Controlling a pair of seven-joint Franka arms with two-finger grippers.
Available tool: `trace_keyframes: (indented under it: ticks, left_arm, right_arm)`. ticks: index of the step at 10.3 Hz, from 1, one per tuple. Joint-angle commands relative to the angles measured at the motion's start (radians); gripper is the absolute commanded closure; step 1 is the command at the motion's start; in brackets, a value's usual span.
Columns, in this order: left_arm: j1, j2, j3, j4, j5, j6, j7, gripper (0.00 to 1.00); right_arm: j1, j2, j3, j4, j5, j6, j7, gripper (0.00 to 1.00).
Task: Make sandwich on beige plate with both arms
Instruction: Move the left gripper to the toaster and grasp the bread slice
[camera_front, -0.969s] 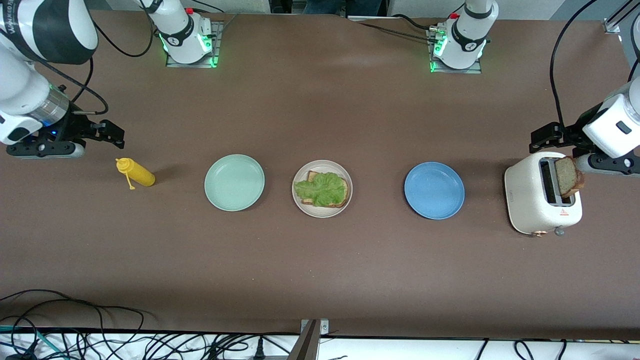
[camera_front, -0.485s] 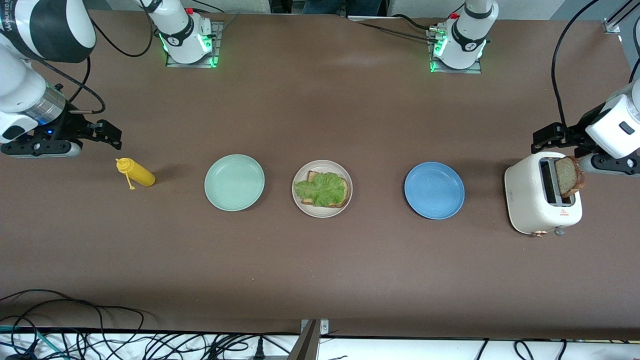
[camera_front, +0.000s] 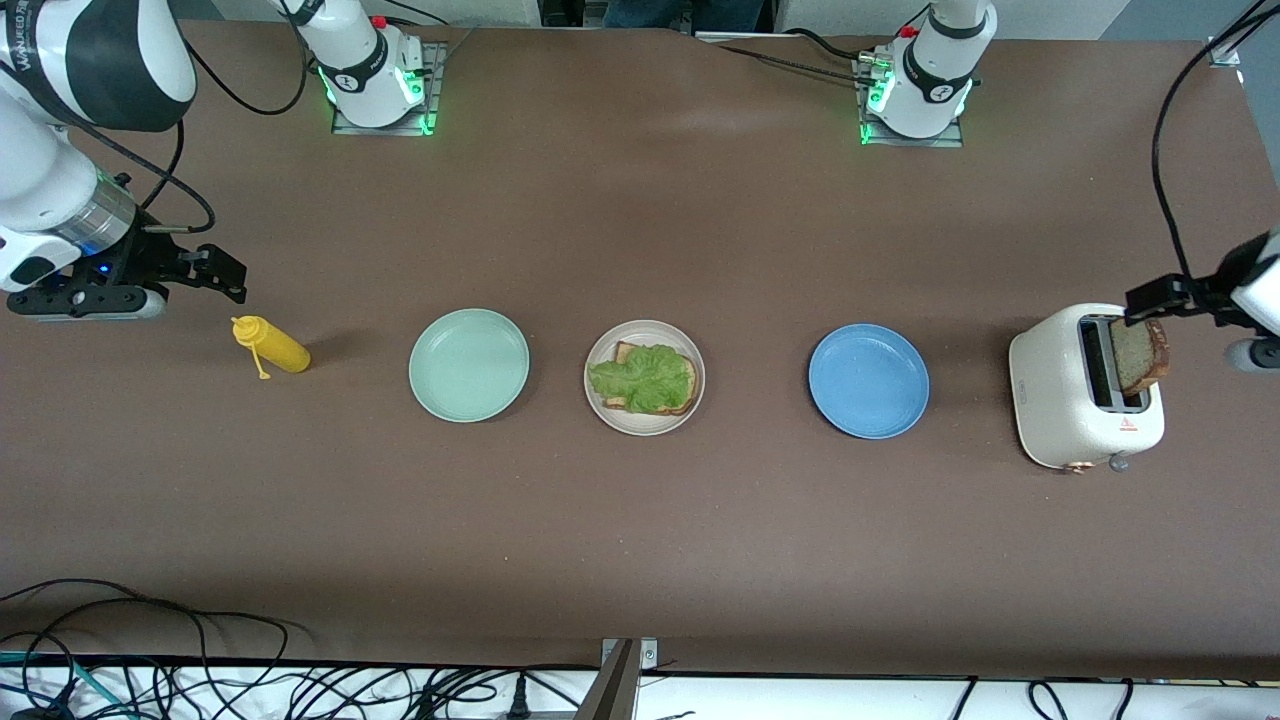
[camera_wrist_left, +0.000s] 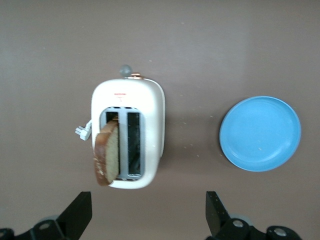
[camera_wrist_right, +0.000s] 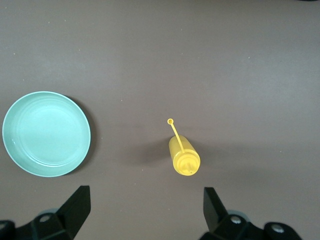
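Next, my left gripper closes on the bread slice's raised end (camera_front: 1154, 337) (camera_wrist_left: 104, 172), where it sticks out of the white toaster farthest from the toaster's lever.
The beige plate (camera_front: 596, 400) lies mid-table with one bread slice (camera_front: 625, 352) on it and a green lettuce leaf (camera_front: 645, 380) on top. A second bread slice (camera_front: 1138, 355) (camera_wrist_left: 107, 157) sticks up, tilted, from a slot of the white toaster (camera_front: 1075, 410) (camera_wrist_left: 150, 110). My left gripper (camera_front: 1150, 300) (camera_wrist_left: 148, 205) hangs open and empty over the table beside the toaster, at the left arm's end. My right gripper (camera_front: 225, 272) (camera_wrist_right: 146, 197) is open and empty above the table beside the yellow bottle.
A yellow squeeze bottle (camera_front: 270, 345) (camera_wrist_right: 184, 157) lies near the right arm's end. A mint green plate (camera_front: 468, 364) (camera_wrist_right: 46, 133) and a blue plate (camera_front: 868, 380) (camera_wrist_left: 260, 133) flank the beige one. Cables hang along the table's near edge.
The left gripper has drawn back from over the toaster toward the left arm's end of the table. The right gripper has barely shifted. Both stay open.
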Motion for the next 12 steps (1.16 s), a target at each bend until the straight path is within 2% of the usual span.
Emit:
trace_keyframes:
  ticks: [1, 4, 6, 8, 9, 10, 11, 12]
  left_arm:
    - [0.075, 0.02, -0.01, -0.089, 0.028, 0.13, 0.129, 0.0]
    - [0.164, 0.006, -0.011, -0.301, 0.029, 0.337, 0.179, 0.0]
    - [0.185, -0.052, -0.013, -0.433, 0.029, 0.425, 0.179, 0.0]
    - [0.199, -0.056, -0.013, -0.482, 0.028, 0.476, 0.179, 0.0]
    - [0.201, -0.054, -0.013, -0.486, 0.028, 0.479, 0.181, 0.15]
    - [0.201, -0.051, -0.013, -0.499, 0.028, 0.477, 0.181, 0.44]
    - [0.201, -0.048, -0.013, -0.499, 0.026, 0.467, 0.179, 0.95]
    - [0.201, -0.048, -0.013, -0.493, 0.026, 0.462, 0.176, 1.0]
  right_arm:
    - [-0.018, 0.005, 0.017, 0.023, 0.002, -0.002, 0.008, 0.0]
    - [-0.015, 0.021, 0.019, 0.092, 0.0, -0.051, -0.001, 0.0]
    - [-0.021, 0.021, 0.014, 0.156, 0.002, -0.085, -0.007, 0.0]
    - [-0.015, 0.034, 0.016, 0.158, 0.0, -0.085, -0.004, 0.0]
    - [-0.015, 0.034, 0.016, 0.156, 0.0, -0.085, -0.009, 0.0]
    - [-0.012, 0.035, 0.019, 0.155, 0.0, -0.085, -0.009, 0.0]
    - [-0.011, 0.035, 0.022, 0.155, -0.001, -0.087, -0.009, 0.0]
    - [-0.011, 0.035, 0.022, 0.153, 0.0, -0.099, -0.01, 0.0]
